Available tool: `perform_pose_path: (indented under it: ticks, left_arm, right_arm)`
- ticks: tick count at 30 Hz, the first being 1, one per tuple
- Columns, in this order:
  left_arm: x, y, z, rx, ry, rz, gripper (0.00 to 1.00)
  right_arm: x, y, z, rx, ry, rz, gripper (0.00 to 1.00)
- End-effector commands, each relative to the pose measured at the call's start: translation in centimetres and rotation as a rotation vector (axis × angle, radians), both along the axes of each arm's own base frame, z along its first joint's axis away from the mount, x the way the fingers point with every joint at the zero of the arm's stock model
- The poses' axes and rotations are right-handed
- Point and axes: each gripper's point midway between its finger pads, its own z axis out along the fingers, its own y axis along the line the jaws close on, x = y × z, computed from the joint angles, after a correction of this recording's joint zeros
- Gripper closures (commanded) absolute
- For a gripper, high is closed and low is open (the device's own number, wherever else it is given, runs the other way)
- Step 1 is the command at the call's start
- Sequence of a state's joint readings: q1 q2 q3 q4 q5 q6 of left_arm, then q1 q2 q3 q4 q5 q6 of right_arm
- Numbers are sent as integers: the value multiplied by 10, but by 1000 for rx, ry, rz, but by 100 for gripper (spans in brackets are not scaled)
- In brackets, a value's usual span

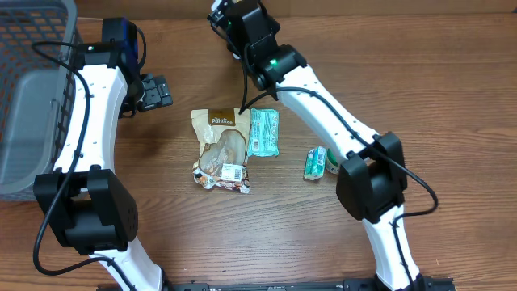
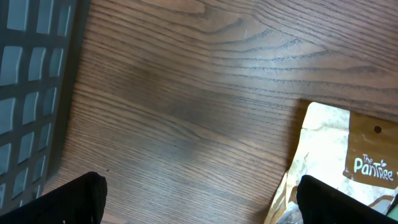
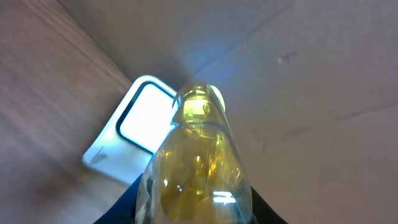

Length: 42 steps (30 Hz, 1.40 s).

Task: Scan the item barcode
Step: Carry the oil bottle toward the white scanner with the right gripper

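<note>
With my right gripper, I next set the yellow bottle down on the wood (image 1: 377, 124) past the green can, away from the small green packet. The bottle is now close to the white scanner.
In the right wrist view, a clear bottle of yellow liquid (image 3: 196, 168) sits between the dark fingers of my right gripper (image 3: 194, 210), which is shut on it. The bottle's cap end points at a white scanner (image 3: 134, 130) with a bright window, close behind it. No barcode shows on the bottle. Seen from overhead, the right gripper (image 1: 229, 20) is at the table's far edge, and the arm hides the bottle. My left gripper (image 1: 155, 90) stands open above bare wood, just left of a Pantree snack pouch (image 2: 348, 155).
The snack pouch (image 1: 222, 149) lies mid-table with a teal packet (image 1: 263, 132) beside it on the right. A small green packet (image 1: 315, 163) lies by the right arm. A grey mesh basket (image 1: 32, 89) fills the left side, its wall showing in the left wrist view (image 2: 31, 93).
</note>
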State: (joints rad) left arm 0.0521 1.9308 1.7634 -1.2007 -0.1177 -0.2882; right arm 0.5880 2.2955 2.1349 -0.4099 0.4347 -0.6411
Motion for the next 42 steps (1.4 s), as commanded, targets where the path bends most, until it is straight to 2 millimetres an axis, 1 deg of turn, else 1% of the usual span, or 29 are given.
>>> perform_pose_path:
  ticks: [1,5,12,14,18,20,26,28,33,35,42]
  left_arm:
    - [3,0,11,15,-32,-7,0]
    - [3,0,11,15,-32,-7,0]
    - [3,-1,11,15,-32,-9,0]
    - [3,-1,11,15,-32,-8,0]
    - [3,0,11,15,-32,-7,0]
    - [3,0,11,15,-31,-7,0]
    - [3,-1,11,15,-32,-9,0]
    - [3,-1,11,15,-32,-9,0]
    - [3,-1,11,15,-32,-8,1]
    - [3,0,11,15,-32,-8,0]
    - [3,-1,11,15,-32,-8,0]
  right_arm:
    - [13,-2,7,-41,-74,-17,80]
    - [25,-1,-1,-46,-114,-26,80]
    - [36,5,-9,-60,-163,-16,80]
    - [38,5,-11,-81,-179,-11,80]
    - [43,7,-22,-152,-193,10,80]
    - [45,8,-27,-188,-198,23,80]
    - [49,9,-28,-200,-224,28,80]
    - [50,7,-32,-212,-219,29,80]
    - [56,2,-50,-234,-205,22,80]
    - [57,1,-53,-239,-206,16,80]
    - [56,0,-52,-243,-213,1,80]
